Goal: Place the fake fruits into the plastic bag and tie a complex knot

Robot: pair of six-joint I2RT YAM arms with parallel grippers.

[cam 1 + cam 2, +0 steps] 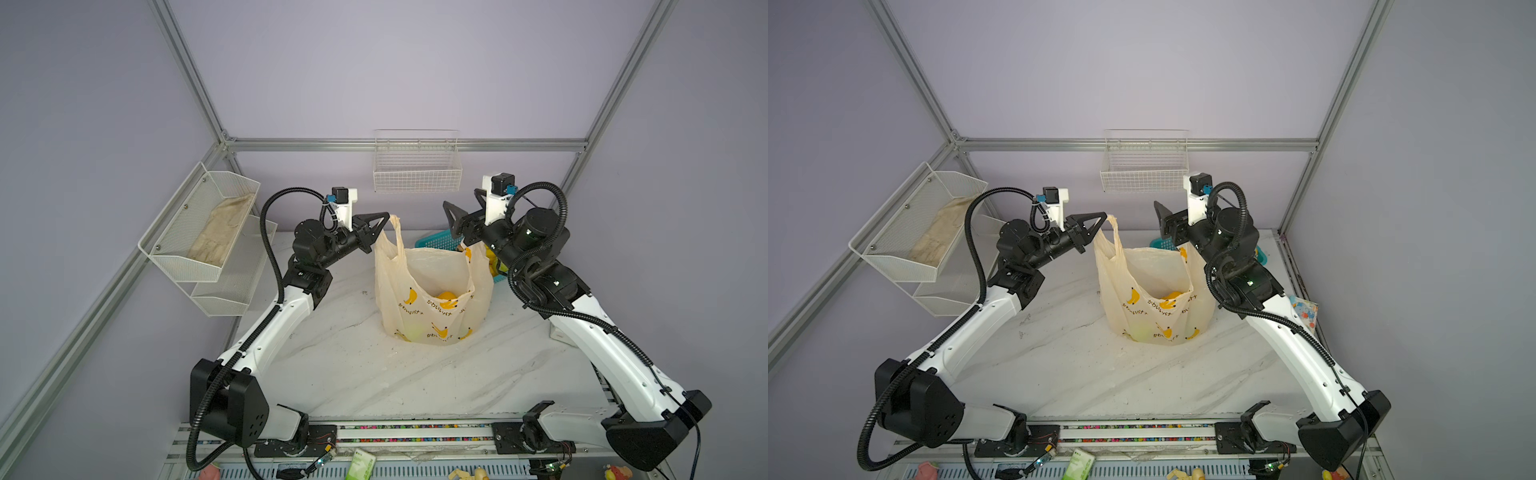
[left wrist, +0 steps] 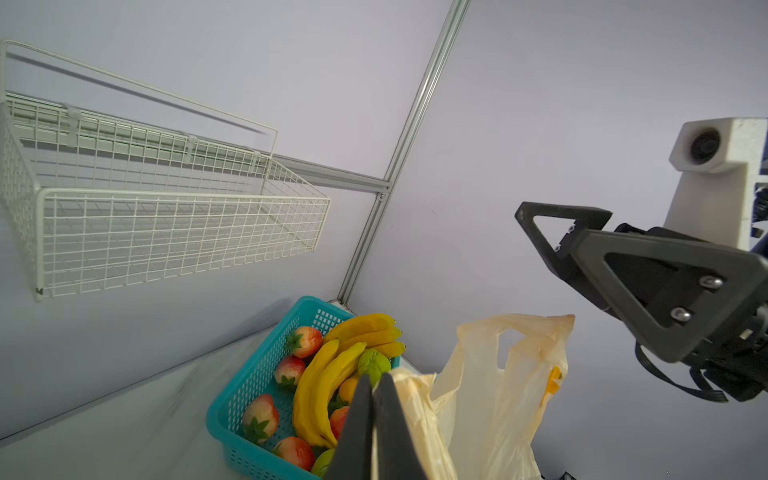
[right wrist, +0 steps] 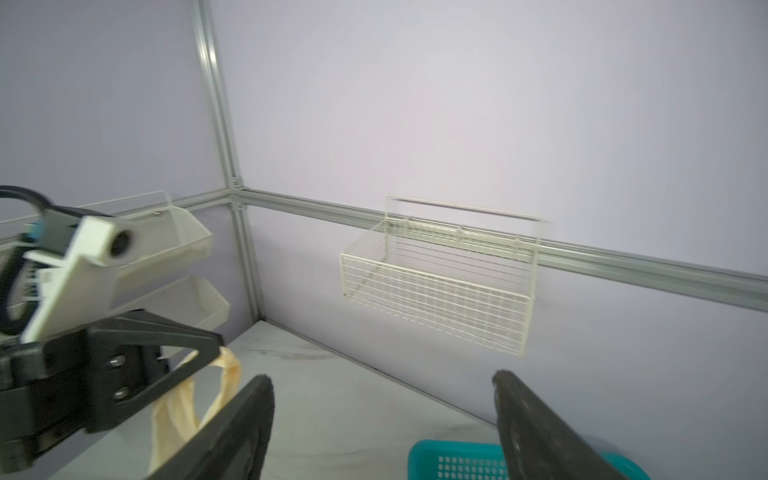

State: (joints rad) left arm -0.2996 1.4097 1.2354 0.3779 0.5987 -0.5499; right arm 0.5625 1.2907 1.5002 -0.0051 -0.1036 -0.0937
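My left gripper pinches the bag's handle at its very top, so my right gripper needs to hold the handle while my left gripper takes it lower down [image 1: 399, 239].
The plastic bag [image 1: 432, 299] [image 1: 1154, 299] stands open mid-table, cream with banana prints. My left gripper [image 1: 388, 216] [image 2: 376, 376] is shut on one handle loop and holds it up. The other handle [image 2: 536, 332] stands free below my right gripper [image 1: 461, 203] [image 3: 380, 376], which is open and empty, above the bag's right rim. An orange fruit [image 1: 448, 296] lies inside the bag. Bananas [image 2: 324, 382], strawberries [image 2: 305, 340] and a green fruit [image 2: 374, 363] sit in the teal basket [image 2: 249, 395] behind the bag. No knot is in view.
A white wire basket [image 1: 417, 174] hangs on the back wall. Mesh shelves [image 1: 203, 224] holding a cloth hang on the left wall. A small packet [image 1: 1304, 311] lies at the table's right edge. Odd items lie along the front rail.
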